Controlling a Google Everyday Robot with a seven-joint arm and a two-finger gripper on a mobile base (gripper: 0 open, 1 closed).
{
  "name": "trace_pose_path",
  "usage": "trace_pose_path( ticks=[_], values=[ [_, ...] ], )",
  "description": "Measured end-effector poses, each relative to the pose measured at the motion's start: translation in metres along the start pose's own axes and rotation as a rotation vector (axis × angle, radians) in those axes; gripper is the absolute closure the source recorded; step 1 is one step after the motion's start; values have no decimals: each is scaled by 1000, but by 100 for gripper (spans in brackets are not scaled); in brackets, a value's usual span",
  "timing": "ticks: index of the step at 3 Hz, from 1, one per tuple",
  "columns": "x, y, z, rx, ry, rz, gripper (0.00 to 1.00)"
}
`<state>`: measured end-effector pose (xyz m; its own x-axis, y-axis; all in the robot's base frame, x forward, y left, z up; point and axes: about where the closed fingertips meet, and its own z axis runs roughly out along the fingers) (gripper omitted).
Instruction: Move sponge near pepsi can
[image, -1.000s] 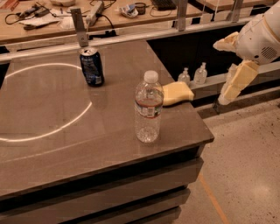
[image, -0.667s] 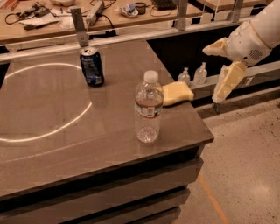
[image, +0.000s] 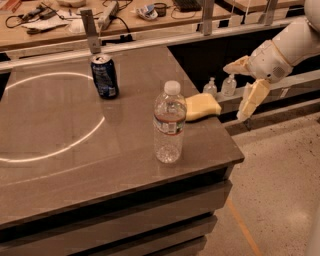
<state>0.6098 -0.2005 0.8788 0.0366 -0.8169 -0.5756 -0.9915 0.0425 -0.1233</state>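
Note:
The sponge's outer end (image: 209, 105), by the table's edge and away from the water bottle, is the part my gripper should close on.
The pale yellow sponge (image: 202, 106) lies flat at the right edge of the brown table (image: 75, 150), partly behind the water bottle. The dark blue pepsi can (image: 104, 76) stands upright at the back of the table, well left of the sponge. My gripper (image: 239, 91) hangs in the air off the table's right side, a short way right of the sponge and a little above it. Its two cream fingers (image: 252, 99) are spread apart and hold nothing.
A clear plastic water bottle (image: 168, 125) with a white cap stands in front of the sponge. A white ring of light lies on the table's left half. Two small bottles (image: 220, 86) stand on a ledge behind the sponge. A cluttered bench (image: 125, 15) runs along the back.
My arm has moved left, bringing the gripper closer to the sponge. The sponge, can and bottle have not moved.

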Motion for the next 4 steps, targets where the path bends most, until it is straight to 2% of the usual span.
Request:
trace_pose_path(
  ticks=[1,2,3,4],
  values=[
    [-6,-1,20,-24,0,-7,0],
    [-14,9,49,-78,4,-18,0],
    [-20,14,62,-101,3,-27,0],
    [-37,15,65,-103,-24,-57,18]
  ],
)
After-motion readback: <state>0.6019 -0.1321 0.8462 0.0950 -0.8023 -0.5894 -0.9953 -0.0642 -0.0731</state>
